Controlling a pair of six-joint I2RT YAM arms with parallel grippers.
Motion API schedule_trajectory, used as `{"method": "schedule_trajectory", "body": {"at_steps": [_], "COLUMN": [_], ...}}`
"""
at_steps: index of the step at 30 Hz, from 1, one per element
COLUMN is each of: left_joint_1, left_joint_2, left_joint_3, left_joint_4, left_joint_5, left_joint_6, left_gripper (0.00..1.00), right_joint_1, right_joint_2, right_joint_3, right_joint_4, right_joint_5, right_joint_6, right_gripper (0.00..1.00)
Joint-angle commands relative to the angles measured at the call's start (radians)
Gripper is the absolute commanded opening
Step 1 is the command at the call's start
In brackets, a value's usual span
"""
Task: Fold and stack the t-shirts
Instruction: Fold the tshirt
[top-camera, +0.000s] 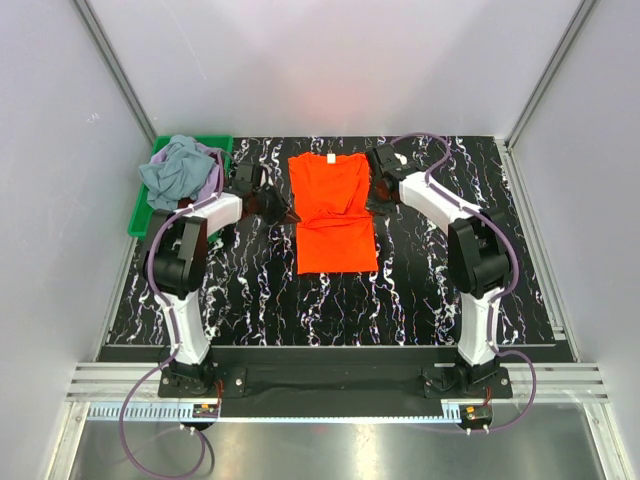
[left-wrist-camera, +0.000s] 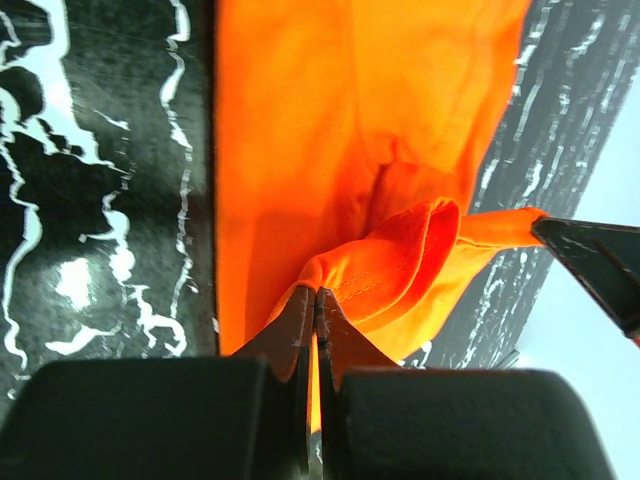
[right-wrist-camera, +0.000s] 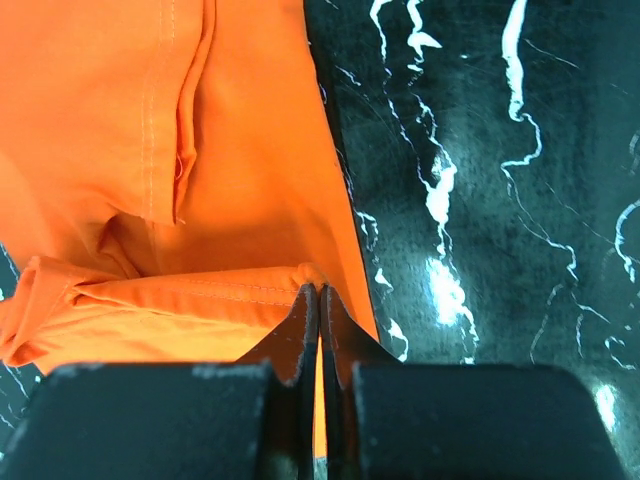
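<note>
Next, my left gripper puts the hem down, opens, and takes the hem's corner (left-wrist-camera: 312, 271) at the edge of the shirt, because the hem is bunched crooked across the shirt.
A bright orange-red t-shirt (top-camera: 335, 215) lies flat in the middle of the black marbled table, its white neck label at the far end. My left gripper (top-camera: 291, 214) is shut on the shirt's left edge, and in the left wrist view a bunched hem of the shirt (left-wrist-camera: 400, 250) is pinched at the left gripper's (left-wrist-camera: 318, 296) tips. On the opposite edge my right gripper (top-camera: 371, 204) is shut on a folded hem of the shirt (right-wrist-camera: 200, 300), held at the right gripper's (right-wrist-camera: 318, 292) tips. More t-shirts, grey-blue (top-camera: 175, 170) and lilac (top-camera: 213, 172), are heaped at the back left.
The heap sits in a green plastic bin (top-camera: 140, 215) at the table's back left corner. White walls close in the table on three sides. Both arms reach inward from the near edge, with purple cables looping along them.
</note>
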Motion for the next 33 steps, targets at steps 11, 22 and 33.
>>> {"method": "schedule_trajectory", "body": {"at_steps": [11,22,33], "left_joint_1": [0.011,0.015,-0.06], "left_joint_2": [0.057,0.031,-0.182], "left_joint_3": [0.088,0.091,-0.002], "left_joint_4": [-0.047,-0.067,-0.108], "left_joint_5": [-0.102,-0.15,-0.363], "left_joint_6": [0.025,0.023,0.112], "left_gripper": [0.05,0.3,0.33], "right_joint_1": [-0.011,-0.011,-0.011], "right_joint_2": [0.076,0.11,-0.034], "right_joint_3": [0.09,0.123,-0.017], "right_joint_4": [-0.002,-0.01,-0.019], "right_joint_5": [0.011,0.018,-0.018], "right_joint_6": [-0.019,-0.022,0.007], "right_gripper": [0.0,0.2,0.29]}}
